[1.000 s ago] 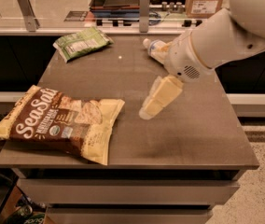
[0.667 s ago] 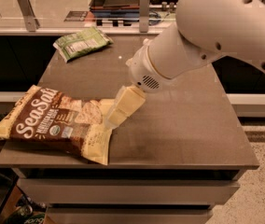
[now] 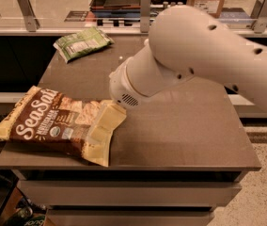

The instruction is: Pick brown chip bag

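The robot's gripper needs to close on the dark brown middle (image 3: pixel 58 122) of the brown chip bag, next to the white lettering.
The brown chip bag (image 3: pixel 44 121) lies flat on the front left of the dark table (image 3: pixel 185 126). It has a dark brown middle with white "SeaSalt" script and pale yellow ends, and its left end hangs past the table's edge. My gripper (image 3: pixel 104 126) is cream-coloured and reaches down and left from the big white arm (image 3: pixel 194 51). It sits over the bag's right end, at or just above the surface. Whether it touches the bag is not clear.
A smaller green bag (image 3: pixel 82 42) lies at the table's back left corner. A glass rail with metal posts (image 3: pixel 145 4) runs behind the table. The arm's wrist housing (image 3: pixel 129 86) hangs over the table's middle.
The arm has swung left and lower across the table. The gripper has moved from the table's middle to the right end of the brown chip bag. The bags have not moved.
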You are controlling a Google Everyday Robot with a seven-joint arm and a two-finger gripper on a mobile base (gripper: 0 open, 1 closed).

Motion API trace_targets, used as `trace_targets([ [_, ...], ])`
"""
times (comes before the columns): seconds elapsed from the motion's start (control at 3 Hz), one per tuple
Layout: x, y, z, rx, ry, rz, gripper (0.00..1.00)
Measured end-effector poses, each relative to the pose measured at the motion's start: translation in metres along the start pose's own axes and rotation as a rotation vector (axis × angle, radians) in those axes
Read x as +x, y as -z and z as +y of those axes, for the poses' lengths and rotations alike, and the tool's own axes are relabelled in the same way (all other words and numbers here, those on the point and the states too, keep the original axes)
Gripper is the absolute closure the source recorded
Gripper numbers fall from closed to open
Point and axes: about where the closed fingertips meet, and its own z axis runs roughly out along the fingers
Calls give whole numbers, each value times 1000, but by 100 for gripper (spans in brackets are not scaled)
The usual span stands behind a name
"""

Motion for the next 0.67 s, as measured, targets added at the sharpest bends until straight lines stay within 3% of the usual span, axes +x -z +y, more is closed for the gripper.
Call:
trace_targets([
  [0.33,-14,-28,24,-32,21,-47,0],
  [0.67,-35,-41,37,-50,38,-55,0],
])
